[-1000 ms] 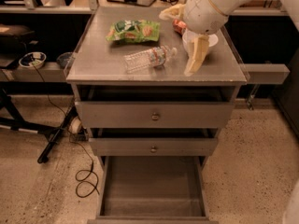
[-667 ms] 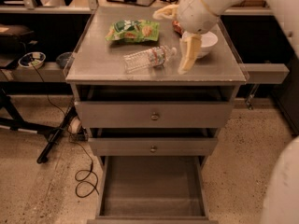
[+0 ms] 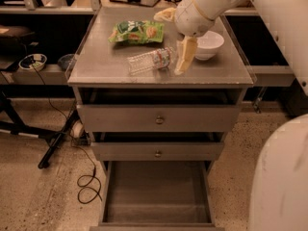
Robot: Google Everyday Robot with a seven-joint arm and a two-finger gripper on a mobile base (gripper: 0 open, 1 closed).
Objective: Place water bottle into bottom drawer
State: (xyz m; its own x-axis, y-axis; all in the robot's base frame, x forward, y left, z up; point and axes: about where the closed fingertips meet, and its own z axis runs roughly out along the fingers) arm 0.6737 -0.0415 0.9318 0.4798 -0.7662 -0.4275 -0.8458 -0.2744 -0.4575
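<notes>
The robot's gripper will grab the water bottle around its label band [image 3: 161, 58], leaving the clear ribbed end sticking out.
The water bottle [image 3: 151, 60] lies on its side on the grey cabinet top [image 3: 106, 66], clear and ribbed, with a colourful label band near its right end. My gripper [image 3: 185, 59] hangs point-down from the white arm just to the right of the bottle's cap end, close to it or touching it, between the bottle and a white bowl [image 3: 208, 43]. The bottom drawer [image 3: 156, 191] is pulled open at floor level, and its flat grey floor is bare.
A green snack bag [image 3: 137, 32] lies at the back of the top. Two shallower drawers with round knobs [image 3: 159, 120] sit slightly open above the bottom drawer. Cables and a stand leg [image 3: 62, 138] lie on the floor to the left. A white robot part [image 3: 284, 177] fills the lower right.
The gripper has moved left and a little toward the cabinet's front edge, from beside the bowl to the bottle's cap end. The bottle has not moved.
</notes>
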